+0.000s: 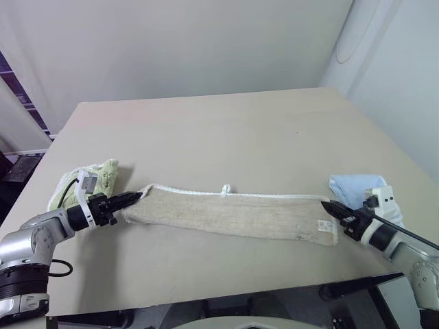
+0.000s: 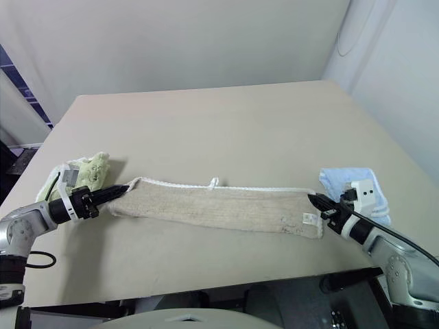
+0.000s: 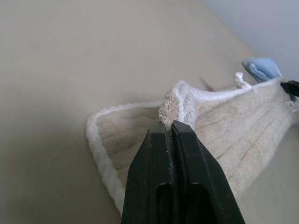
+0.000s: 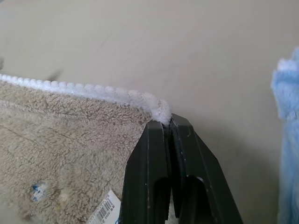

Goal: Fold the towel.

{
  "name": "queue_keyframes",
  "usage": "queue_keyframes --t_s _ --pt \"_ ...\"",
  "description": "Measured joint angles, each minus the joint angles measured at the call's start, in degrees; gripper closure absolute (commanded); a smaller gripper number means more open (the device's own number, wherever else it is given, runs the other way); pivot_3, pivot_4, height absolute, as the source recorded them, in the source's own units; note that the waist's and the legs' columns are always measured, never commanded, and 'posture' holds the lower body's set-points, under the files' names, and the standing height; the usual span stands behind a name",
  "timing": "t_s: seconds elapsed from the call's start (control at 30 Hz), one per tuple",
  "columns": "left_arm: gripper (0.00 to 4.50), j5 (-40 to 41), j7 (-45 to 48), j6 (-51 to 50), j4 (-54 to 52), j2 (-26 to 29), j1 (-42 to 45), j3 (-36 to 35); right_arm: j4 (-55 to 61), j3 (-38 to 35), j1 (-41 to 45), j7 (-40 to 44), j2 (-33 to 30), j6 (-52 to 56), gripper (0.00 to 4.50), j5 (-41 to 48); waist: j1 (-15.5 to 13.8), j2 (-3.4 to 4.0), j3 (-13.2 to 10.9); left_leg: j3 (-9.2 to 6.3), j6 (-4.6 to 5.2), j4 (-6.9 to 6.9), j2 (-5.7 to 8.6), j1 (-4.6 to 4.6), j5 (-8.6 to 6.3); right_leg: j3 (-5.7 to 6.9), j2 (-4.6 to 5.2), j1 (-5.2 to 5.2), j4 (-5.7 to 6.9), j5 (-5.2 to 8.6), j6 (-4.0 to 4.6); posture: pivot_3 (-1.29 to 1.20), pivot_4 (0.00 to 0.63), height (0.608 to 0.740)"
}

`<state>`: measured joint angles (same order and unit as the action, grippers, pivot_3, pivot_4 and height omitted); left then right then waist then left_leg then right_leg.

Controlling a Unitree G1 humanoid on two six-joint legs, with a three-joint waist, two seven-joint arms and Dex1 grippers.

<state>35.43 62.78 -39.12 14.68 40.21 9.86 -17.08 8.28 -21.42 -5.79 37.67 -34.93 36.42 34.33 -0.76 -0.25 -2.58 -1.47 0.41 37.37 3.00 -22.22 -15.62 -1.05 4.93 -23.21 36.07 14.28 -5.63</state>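
Note:
Next, my right gripper opens and takes the edge (image 1: 336, 232) beside the label to straighten the beige towel, as it holds only the towel's far corner while the label end slants.
The beige towel (image 1: 233, 214) lies as a long narrow strip across the near part of the table, white corded edging along its far side, a small white loop (image 1: 225, 190) midway and a label (image 1: 323, 225) near its right end. My left gripper (image 1: 138, 197) is shut on the towel's left end, where the left wrist view shows a pinched fold of cloth (image 3: 176, 105) just past the fingertips. My right gripper (image 1: 325, 203) is shut on the right end's far corner, the white edging (image 4: 161, 112) caught between its tips.
A light green folded towel (image 1: 96, 177) sits on the table just behind my left gripper. A light blue folded towel (image 1: 358, 186) lies beside my right gripper near the table's right edge. The tan table (image 1: 226, 130) stretches away behind the strip.

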Motion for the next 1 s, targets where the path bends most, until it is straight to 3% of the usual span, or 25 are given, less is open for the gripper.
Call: queue_keyframes --t_s 0.3,0.4,0.73,0.87,1.0 --pt "4.47 -2.5 -5.8 3.2 0.1 -4.3 1.2 1.8 -4.4 2.1 2.5 -0.8 0.2 -2.0 4.50 -3.3 0.0 -0.06 0.1 0.00 0.00 0.02 0.02 0.00 0.00 -0.01 -0.02 0.00 0.01 -0.01 -0.01 0.00 0.000 0.740" --pt "3.76 -2.4 -5.9 3.2 0.0 -4.3 1.6 1.8 -4.8 2.4 3.1 -0.8 0.5 -2.0 3.77 -3.4 0.1 -0.05 0.1 0.00 0.00 0.03 0.03 0.02 0.00 -0.02 -0.04 0.01 0.03 -0.01 -0.01 0.00 0.000 0.740" --pt "0.05 -2.2 -6.7 3.6 1.3 -3.1 1.9 0.0 -5.0 2.0 4.9 -2.4 2.3 -1.4 0.08 -2.3 0.0 -0.05 0.1 -0.02 0.00 0.04 0.02 0.03 0.00 -0.04 -0.08 0.00 0.05 -0.01 0.00 0.00 0.000 0.740" --pt "0.02 -0.4 -6.2 3.3 2.0 -2.9 3.5 -2.4 -5.4 -4.9 6.3 -4.0 2.3 7.5 0.08 6.4 -0.2 -0.08 0.1 -0.03 0.00 0.04 0.02 0.01 0.00 -0.01 -0.05 0.03 0.04 -0.02 0.00 0.00 0.000 0.740" --pt "0.02 2.3 -2.2 1.2 -0.5 -2.7 3.1 -2.0 -5.4 -14.7 5.3 -5.4 0.7 28.1 0.08 28.2 0.0 -0.10 0.1 -0.03 0.01 0.00 0.02 -0.04 0.00 -0.01 -0.01 -0.01 0.01 -0.01 0.01 0.00 0.000 0.740"
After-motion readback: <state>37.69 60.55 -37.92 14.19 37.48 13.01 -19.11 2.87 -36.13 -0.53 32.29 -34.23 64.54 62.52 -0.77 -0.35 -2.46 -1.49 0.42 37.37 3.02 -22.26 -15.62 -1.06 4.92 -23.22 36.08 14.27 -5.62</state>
